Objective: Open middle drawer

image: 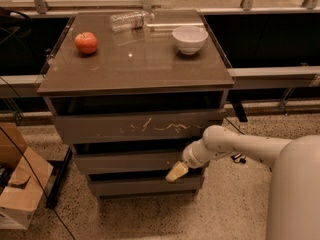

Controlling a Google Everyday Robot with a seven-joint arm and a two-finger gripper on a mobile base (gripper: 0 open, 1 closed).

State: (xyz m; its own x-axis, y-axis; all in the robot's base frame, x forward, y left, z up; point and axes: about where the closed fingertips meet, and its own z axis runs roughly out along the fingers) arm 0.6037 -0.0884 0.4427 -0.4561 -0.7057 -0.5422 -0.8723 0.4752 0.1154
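Note:
My fingers are down by the middle drawer's lower edge, so next my gripper opens, grabs the drawer's top edge (168,153) at the dark gap, and pulls from there.
The cabinet has three drawer fronts. The top one (137,126) carries white scratch marks. The middle drawer (125,161) is the plain grey-brown front below it, with a dark gap above. The lowest front (140,186) is slightly narrower. My gripper (176,172) is at the right part of the middle drawer's lower edge, its pale tan tip pointing down-left over the gap between middle and lowest fronts. The white arm (235,146) reaches in from the right.
On the cabinet top (135,69) lie a red apple (86,42), a clear plastic bottle (129,20) on its side and a white bowl (190,38). A cardboard box (20,189) and cables sit on the floor at the left. A railing runs behind.

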